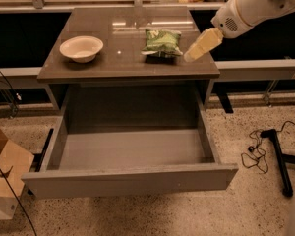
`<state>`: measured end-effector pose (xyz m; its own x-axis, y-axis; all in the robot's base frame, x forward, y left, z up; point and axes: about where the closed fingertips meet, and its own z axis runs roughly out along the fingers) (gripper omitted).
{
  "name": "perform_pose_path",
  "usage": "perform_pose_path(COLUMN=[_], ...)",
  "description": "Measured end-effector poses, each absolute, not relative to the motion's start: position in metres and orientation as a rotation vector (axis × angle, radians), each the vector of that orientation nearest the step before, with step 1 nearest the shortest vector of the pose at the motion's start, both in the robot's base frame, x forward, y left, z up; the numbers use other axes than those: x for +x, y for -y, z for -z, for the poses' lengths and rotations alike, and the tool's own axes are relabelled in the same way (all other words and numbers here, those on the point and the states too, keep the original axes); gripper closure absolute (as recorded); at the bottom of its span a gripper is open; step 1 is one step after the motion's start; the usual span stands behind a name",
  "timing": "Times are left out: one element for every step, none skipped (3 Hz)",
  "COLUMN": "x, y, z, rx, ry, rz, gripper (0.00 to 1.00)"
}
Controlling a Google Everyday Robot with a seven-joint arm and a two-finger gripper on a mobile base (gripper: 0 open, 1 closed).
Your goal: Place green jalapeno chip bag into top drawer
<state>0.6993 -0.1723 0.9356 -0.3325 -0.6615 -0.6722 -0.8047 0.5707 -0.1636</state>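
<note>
I will close my gripper on the side [176, 44] of the green jalapeno chip bag that is farthest from the cream bowl.
The green jalapeno chip bag [162, 42] lies flat on the grey-brown table [93, 68], right of centre. The top drawer [130, 178] is pulled wide open below the tabletop and nothing lies in it. My gripper [191, 55] has cream fingers and hangs above the table's right side, just right of the bag and slightly above it, apart from it. It comes in from the white arm [253, 6] at the upper right.
A cream bowl [81, 48] sits on the table's left side. A cardboard box [2, 173] stands on the floor at the left. A black stand leg and cables [270, 151] lie on the floor at the right. A rail runs behind the table.
</note>
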Motion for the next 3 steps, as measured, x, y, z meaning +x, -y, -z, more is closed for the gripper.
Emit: perform_pose_path(x=[0.736,0.767,0.782], y=[0.155,0.130,0.115], z=[-0.925,-0.904,-0.891], rx=[-1.167,-1.176,-1.180], ry=[-2.071,-2.081,-2.091], rz=[-0.313,-0.380,-0.418], gripper=[0.00,0.00,0.00])
